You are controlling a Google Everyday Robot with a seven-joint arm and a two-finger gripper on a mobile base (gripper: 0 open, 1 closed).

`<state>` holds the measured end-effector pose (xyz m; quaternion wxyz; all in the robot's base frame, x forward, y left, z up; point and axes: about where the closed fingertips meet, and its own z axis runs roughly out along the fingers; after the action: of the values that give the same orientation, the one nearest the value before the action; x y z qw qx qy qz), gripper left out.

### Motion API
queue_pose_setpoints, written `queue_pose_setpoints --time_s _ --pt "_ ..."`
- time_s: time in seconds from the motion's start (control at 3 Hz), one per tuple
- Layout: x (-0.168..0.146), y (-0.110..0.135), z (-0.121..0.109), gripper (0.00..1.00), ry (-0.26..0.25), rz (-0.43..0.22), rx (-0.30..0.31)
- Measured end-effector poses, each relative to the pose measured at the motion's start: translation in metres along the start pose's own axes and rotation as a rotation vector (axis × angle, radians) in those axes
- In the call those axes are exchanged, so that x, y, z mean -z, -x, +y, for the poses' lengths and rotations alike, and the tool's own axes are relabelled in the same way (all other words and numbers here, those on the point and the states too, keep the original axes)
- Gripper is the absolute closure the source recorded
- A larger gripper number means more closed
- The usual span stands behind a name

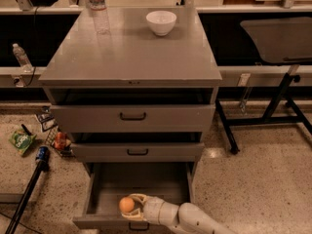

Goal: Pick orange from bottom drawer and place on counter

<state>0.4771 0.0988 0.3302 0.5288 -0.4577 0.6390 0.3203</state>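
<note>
I should let go of the orange, now held above the drawer's front part, on the open bottom drawer's inside (121,190), toward the side farthest from my arm.
The orange (126,204) is a small round fruit held between the fingers of my gripper (130,206), above the front part of the open bottom drawer (105,186). The white arm reaches in from the lower right edge of the camera view. The gripper is shut on the orange. The grey counter (131,52) is the cabinet's flat top, high above the drawer.
A white bowl (161,22) and a clear water bottle (98,5) stand at the back of the counter. Two upper drawers (132,117) are closed. Snack packets (20,141) and a dark pole lie on the floor at left. A table's black legs (273,106) stand at right.
</note>
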Motion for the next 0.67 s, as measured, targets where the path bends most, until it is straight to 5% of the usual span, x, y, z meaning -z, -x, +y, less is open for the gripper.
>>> queue_pose_setpoints --time_s 0.33,0.67 --pt "0.018 0.051 -0.010 1.00 0.022 -0.058 -0.022" --pt "-0.005 0.031 -0.031 1.00 -0.020 0.004 -0.095"
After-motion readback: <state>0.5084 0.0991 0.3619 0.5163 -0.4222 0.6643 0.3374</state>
